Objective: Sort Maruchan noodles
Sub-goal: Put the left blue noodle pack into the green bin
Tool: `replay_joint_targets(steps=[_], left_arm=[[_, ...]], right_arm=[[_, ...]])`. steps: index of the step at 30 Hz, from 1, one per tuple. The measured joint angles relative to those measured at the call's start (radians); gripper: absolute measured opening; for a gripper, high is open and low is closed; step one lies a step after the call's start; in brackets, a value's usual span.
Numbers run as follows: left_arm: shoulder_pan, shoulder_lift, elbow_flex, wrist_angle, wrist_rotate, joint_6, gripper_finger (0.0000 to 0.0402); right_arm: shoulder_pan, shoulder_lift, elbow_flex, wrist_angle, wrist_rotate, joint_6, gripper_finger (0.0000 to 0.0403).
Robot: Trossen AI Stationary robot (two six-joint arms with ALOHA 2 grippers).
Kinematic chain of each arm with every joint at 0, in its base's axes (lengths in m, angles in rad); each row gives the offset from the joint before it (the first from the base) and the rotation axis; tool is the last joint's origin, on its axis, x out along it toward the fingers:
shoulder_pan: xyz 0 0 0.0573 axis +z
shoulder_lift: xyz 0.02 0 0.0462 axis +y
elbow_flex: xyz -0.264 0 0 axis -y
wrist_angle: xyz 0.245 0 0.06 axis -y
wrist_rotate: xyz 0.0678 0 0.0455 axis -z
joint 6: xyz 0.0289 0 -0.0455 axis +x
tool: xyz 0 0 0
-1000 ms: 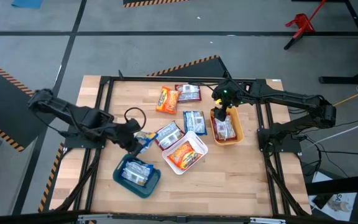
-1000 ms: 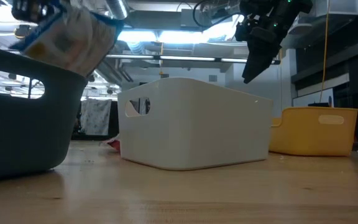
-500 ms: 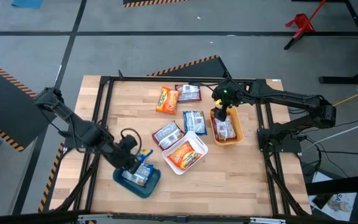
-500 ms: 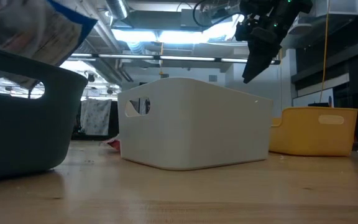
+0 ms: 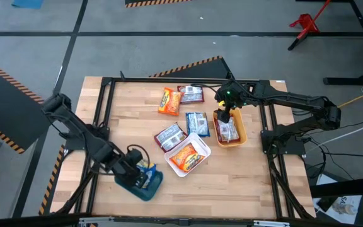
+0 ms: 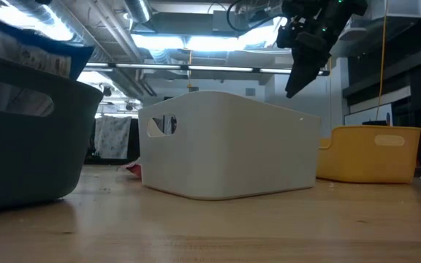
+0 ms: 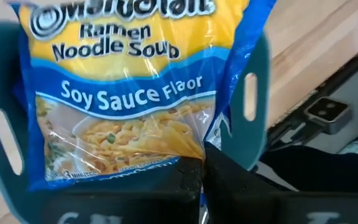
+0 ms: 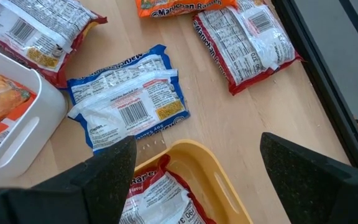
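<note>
The blue packet will leave my left gripper inside the teal bin [image 5: 151, 181], on its side toward the white bin.
My left gripper [image 5: 142, 174] is down in the teal bin [image 5: 153, 187] near the table's near-left corner, shut on a blue Soy Sauce ramen packet [image 7: 123, 112]. In the low view the packet's top [image 6: 28, 55] shows just above the bin's rim [image 6: 42, 80]. My right gripper [image 5: 223, 116] hovers open above the yellow bin [image 5: 241, 135], where a red-and-silver packet [image 8: 154, 199] lies flat. The white bin [image 5: 201, 144] holds an orange packet [image 5: 188, 156]. Lying flat on the table are a blue packet [image 5: 196, 123], two red-and-silver packets [image 5: 170, 135] [image 5: 191, 94] and an orange one [image 5: 169, 101]. My left gripper pinches the blue packet between its two fingers [image 7: 222, 180] at the packet's sealed end edge [image 7: 185, 158], below the printed noodle picture. The packet stretches flat away from the fingers, inside the teal bin's walls [image 7: 257, 93]. Whether it rests on the bin's floor I cannot tell.
The three bins stand in a row along the table's middle and near part, white bin [image 6: 225, 146] between teal [image 6: 28, 139] and yellow [image 6: 375, 153]. The table frame's black rail [image 8: 328, 74] runs along the far-right side. Bare wood lies near the near-right corner [image 5: 232, 183].
My left gripper has carried the blue packet toward the table's near edge and down into the teal bin; the packet stood well above the rim a second ago and now barely shows over it. My right gripper has kept still.
</note>
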Motion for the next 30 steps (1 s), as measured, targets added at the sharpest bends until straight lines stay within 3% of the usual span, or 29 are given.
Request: replay_joint_targets(steps=[8, 16, 24, 30], left_arm=[[0.000, 0.084, 0.000, 0.069, 0.027, -0.003, 0.0000], [-0.012, 0.138, -0.001, 0.125, 0.121, -0.029, 0.0000], [-0.014, 0.138, -0.001, 0.171, 0.095, -0.061, 0.0001], [-0.014, 0.138, -0.001, 0.175, 0.083, -0.146, 0.0042]], right_arm=[[0.000, 0.000, 0.000, -0.002, -0.043, -0.001, 0.0328], [0.000, 0.000, 0.000, -0.003, -0.045, -0.023, 0.0328], [0.000, 0.000, 0.000, -0.002, -0.045, -0.026, 0.0328], [0.000, 0.000, 0.000, -0.002, -0.045, -0.026, 0.0328]])
